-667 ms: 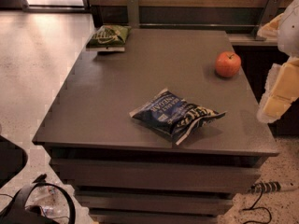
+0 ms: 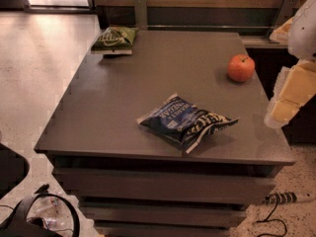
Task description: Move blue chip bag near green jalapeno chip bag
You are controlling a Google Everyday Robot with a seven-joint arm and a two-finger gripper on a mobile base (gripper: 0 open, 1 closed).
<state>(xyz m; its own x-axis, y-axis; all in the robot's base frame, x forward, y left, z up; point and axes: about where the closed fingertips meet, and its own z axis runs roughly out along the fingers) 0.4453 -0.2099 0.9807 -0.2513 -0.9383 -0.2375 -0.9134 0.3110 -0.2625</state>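
Observation:
I need to grip the apple-side half [image 2: 198, 118] of the blue chip bag, just past its middle.
The blue chip bag [image 2: 185, 121] lies crinkled on the grey table [image 2: 128, 88], near the front edge and right of the middle. The green jalapeno chip bag [image 2: 114, 38] lies flat at the table's far left corner, well apart from the blue bag. My gripper [image 2: 290, 94] is a white and yellowish shape at the right edge of the view, just past the table's right side. It is to the right of the blue bag, raised above the table, and touches neither bag.
A red apple [image 2: 241, 67] sits at the table's far right. A dark shelf and wooden wall [image 2: 197, 14] run behind the table. Cables and a power strip [image 2: 281, 198] lie on the floor at the lower right, and a dark object [image 2: 34, 216] at the lower left.

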